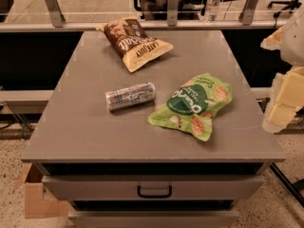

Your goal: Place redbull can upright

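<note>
The gripper closes next on the middle of the redbull can (133, 96), between its two ends.
The redbull can (130, 96) lies on its side near the middle of the grey table top (85, 127), its long axis running left to right with the right end a little farther back. My gripper (283, 106) shows as a pale blocky shape at the right edge of the view, beyond the table's right side and well apart from the can. It holds nothing that I can see.
A brown and yellow chip bag (135, 42) lies at the back of the table. A green snack bag (194, 105) lies just right of the can. A drawer with a black handle (154, 192) is below the front edge. A cardboard box (35, 194) stands on the floor at the left.
</note>
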Robot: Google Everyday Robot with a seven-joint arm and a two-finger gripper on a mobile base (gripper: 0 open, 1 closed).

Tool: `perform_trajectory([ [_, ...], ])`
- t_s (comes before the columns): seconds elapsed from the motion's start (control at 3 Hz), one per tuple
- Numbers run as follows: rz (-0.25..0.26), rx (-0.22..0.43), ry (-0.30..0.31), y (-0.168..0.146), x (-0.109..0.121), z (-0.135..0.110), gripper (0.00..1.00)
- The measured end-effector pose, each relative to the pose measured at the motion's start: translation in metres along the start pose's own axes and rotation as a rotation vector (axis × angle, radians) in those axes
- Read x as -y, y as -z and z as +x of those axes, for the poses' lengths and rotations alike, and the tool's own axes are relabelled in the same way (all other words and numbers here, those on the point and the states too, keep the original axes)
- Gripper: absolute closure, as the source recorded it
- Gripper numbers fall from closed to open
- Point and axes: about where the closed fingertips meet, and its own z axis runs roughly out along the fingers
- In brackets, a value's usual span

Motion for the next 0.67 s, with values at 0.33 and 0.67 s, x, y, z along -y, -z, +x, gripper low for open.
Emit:
perform_trajectory([
  [0.33,0.0,0.0,0.0,0.0001,0.0,-0.0001,0.0],
  [0.67,0.003,0.004,0.013,0.0009,0.0005,-0.006,0.0],
])
